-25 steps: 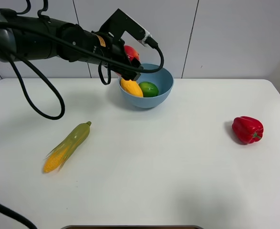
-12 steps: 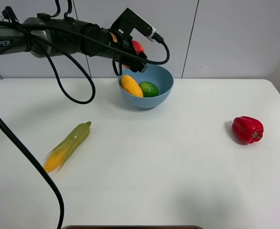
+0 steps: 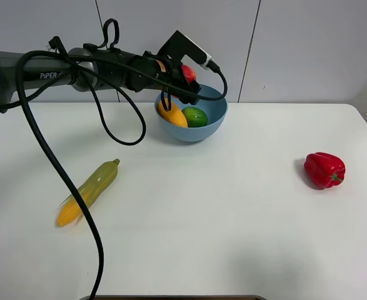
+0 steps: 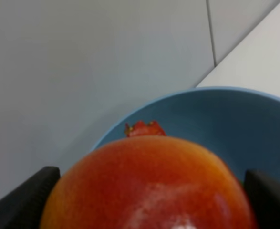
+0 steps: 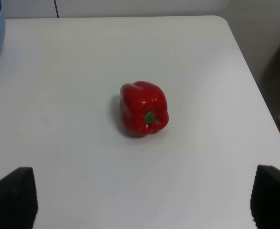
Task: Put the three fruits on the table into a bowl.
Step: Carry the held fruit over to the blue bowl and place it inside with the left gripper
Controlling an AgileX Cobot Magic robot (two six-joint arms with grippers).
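Note:
My left gripper is holding the red pomegranate just above the bowl's rim. It will let go of the pomegranate behind the green lime (image 3: 196, 91) at the back of the light-blue bowl.
My left gripper (image 3: 184, 82) is shut on the red pomegranate (image 3: 189, 72) and holds it just above the back left rim of the light-blue bowl (image 3: 214, 119). The yellow-orange mango (image 3: 170, 114) and the green lime (image 3: 194, 116) lie side by side inside the bowl. In the left wrist view the pomegranate (image 4: 147, 183) fills the space between the black fingertips (image 4: 23, 200), with the bowl's inner wall (image 4: 211, 119) right behind it. My right gripper (image 5: 142, 200) is open over the white table (image 5: 82, 71), with nothing between its fingers.
A corn cob with a green husk (image 3: 88, 192) lies on the table's left side. A red bell pepper (image 3: 324, 169) sits near the right edge, ahead of my right gripper (image 5: 144, 114). The left arm's black cable loops across the table's left half.
The left arm has carried the pomegranate to the right and slightly down, from beside the bowl's left rim to over its back rim. The right gripper has stayed put.

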